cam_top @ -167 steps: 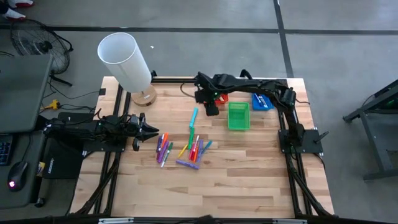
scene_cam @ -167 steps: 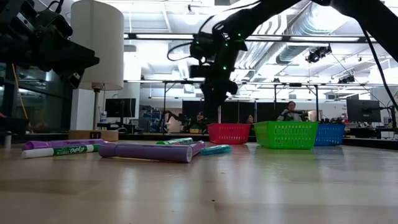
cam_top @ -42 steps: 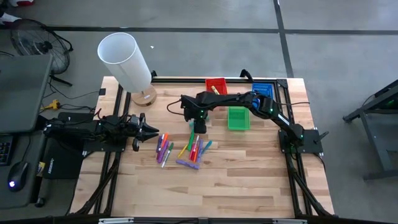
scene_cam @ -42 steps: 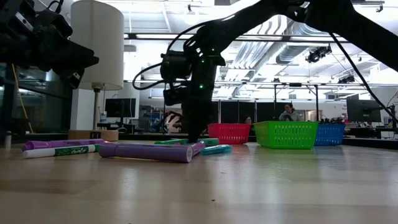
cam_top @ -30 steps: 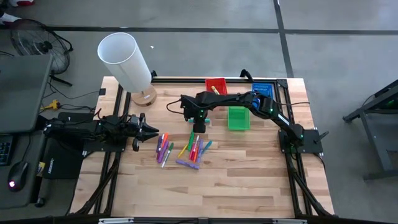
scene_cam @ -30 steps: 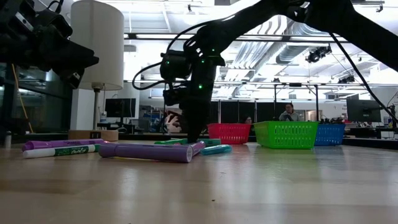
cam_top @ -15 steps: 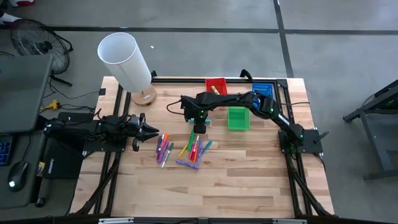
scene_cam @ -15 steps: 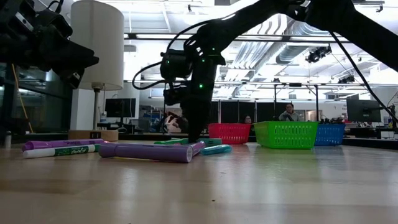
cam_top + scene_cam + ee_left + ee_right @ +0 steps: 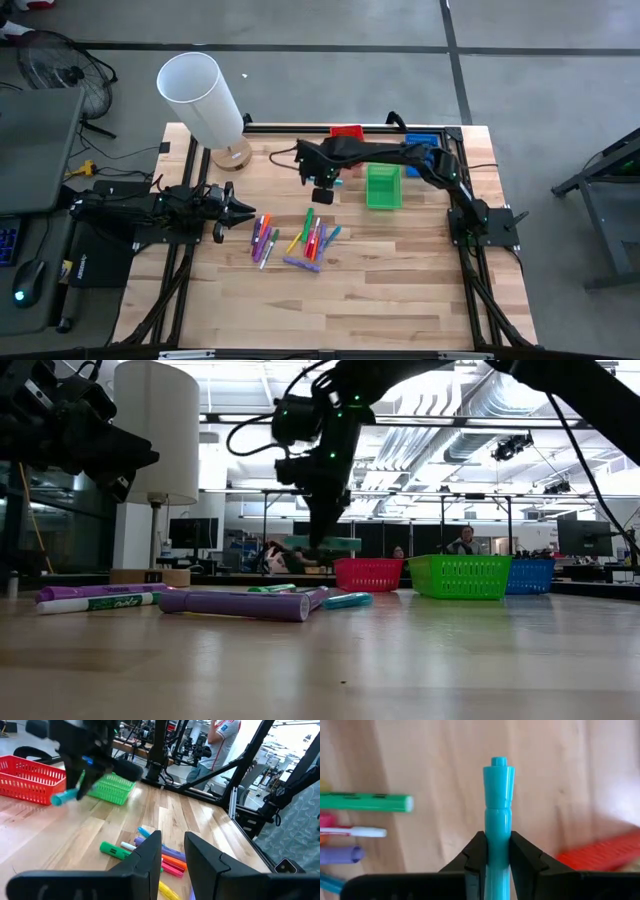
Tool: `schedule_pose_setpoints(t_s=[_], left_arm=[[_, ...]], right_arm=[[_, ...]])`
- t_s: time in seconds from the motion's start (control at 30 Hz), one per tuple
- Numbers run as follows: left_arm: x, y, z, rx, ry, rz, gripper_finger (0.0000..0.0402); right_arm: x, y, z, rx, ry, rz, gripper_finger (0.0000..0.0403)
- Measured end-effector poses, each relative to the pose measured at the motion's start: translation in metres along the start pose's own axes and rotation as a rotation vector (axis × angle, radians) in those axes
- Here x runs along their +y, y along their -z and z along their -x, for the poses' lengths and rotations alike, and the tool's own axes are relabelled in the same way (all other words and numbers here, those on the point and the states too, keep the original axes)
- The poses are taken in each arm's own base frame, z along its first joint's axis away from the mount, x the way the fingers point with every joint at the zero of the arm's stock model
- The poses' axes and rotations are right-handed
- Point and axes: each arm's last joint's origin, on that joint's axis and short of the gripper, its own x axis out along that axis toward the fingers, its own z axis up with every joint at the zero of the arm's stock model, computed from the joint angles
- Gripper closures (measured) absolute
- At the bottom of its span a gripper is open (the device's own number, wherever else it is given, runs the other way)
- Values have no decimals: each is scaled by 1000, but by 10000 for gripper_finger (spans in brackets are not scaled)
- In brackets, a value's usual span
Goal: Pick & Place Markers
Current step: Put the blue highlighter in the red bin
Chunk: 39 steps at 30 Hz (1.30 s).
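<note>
The robot's right gripper will release the teal marker inside the red tray (image 9: 354,154), next to the green tray.
My right gripper (image 9: 322,192) hangs above the table between the pile of markers (image 9: 300,240) and the trays, shut on a teal marker (image 9: 322,543). The other markers, in purple, green, orange, red and pink, lie flat on the wood in the middle; in the low view a purple marker (image 9: 235,603) lies nearest. My left gripper (image 9: 235,210) waits level at the table's left side, pointing at the pile, its fingers (image 9: 150,852) a little apart with nothing between them. My right gripper pinches the teal marker's barrel (image 9: 498,827) between its two fingers, near the marker's middle. The fingers come from above, pointing steeply down, and lie across the marker. The marker hangs about level, clear of the table, its capped end (image 9: 498,765) sticking out past the fingers.
A red tray (image 9: 347,132), a green tray (image 9: 383,187) and a blue tray (image 9: 425,155) stand at the far right, partly under the right arm. A white lamp (image 9: 200,97) stands at the far left corner. Bare wood lies toward the near edge.
My right gripper has risen from the table with the teal marker, staying shut on it, and has drifted a little toward the far edge and the trays. The marker, which lay on the wood beside the pile, now hangs level, lifted clear.
</note>
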Motion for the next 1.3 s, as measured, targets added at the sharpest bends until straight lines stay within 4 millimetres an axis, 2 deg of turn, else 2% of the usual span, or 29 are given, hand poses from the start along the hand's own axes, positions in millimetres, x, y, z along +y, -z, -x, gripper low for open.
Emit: schedule_pose_setpoints(t_s=[0.2, 0.4, 0.6, 0.77, 0.93, 1.17, 1.3], left_arm=[[0, 0, 0, 0, 0, 0, 318], [0, 0, 0, 0, 0, 0, 318], [0, 0, 0, 0, 0, 0, 318], [0, 0, 0, 0, 0, 0, 318], [0, 0, 0, 0, 0, 0, 318], [0, 0, 0, 0, 0, 0, 318], [0, 0, 0, 0, 0, 0, 318]], right_arm=[[-32, 4, 17, -35, 29, -161, 352], [-77, 14, 17, -33, 38, -342, 352], [-128, 32, 17, -24, 37, -545, 352], [-159, 46, 18, -29, 18, -695, 352], [-171, 52, 17, -29, -8, -777, 348], [-168, 53, 13, 1, -12, -802, 349], [-163, 58, 3, 30, -23, -825, 349]])
